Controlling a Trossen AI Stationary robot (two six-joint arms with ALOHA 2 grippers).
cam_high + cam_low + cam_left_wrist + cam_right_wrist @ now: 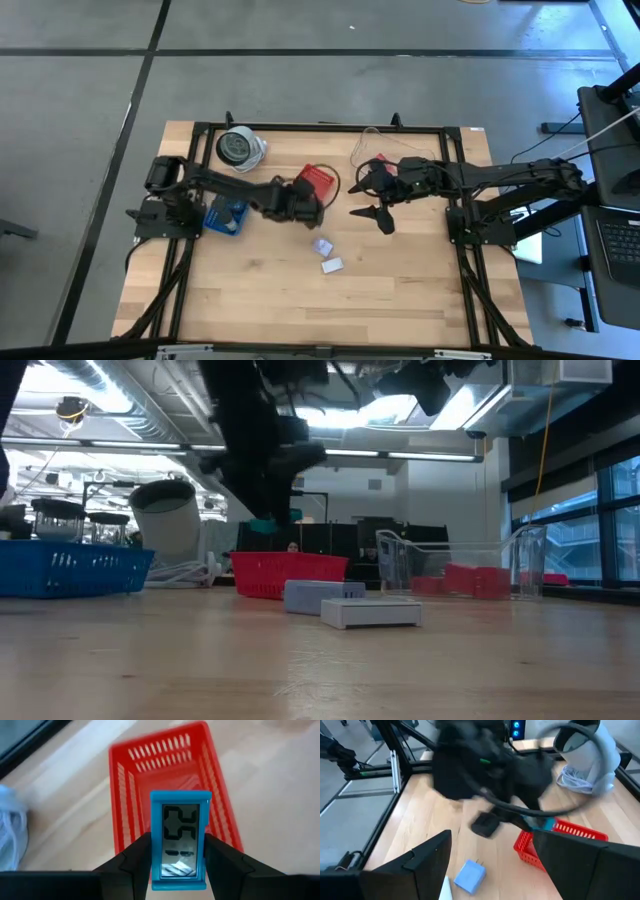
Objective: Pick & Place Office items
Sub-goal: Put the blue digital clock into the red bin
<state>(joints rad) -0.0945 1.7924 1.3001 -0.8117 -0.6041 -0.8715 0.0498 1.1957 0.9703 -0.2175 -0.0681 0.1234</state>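
Note:
The robot's left gripper will release the teal digital clock above the bottom of the red mesh basket point(317, 187) point(183, 807), letting it drop in.
My left gripper point(177, 865) is shut on a small teal digital clock point(180, 837) with a grey display. It hangs above the table, just in front of the red mesh basket point(170, 785). From above, the left gripper point(308, 203) shows beside that basket point(316, 180). A pale-blue block point(322, 246) and a white rectangle point(332, 265) lie flat on the table nearer the front. My right gripper point(369, 198) hovers open right of the basket, with nothing between its fingers. My left gripper pinches the clock's two long side edges point(156, 865) between its two fingers, at the clock's lower half. The fingers come slanting down from the table's left. The clock is lifted clear of the table, its display facing back toward the wrist.
A blue tray point(225, 217) sits under the left arm and a white round device point(240, 148) at the far left. A clear container point(460, 575) holding red blocks stands at the far right. Bare wood lies along the table's near half.

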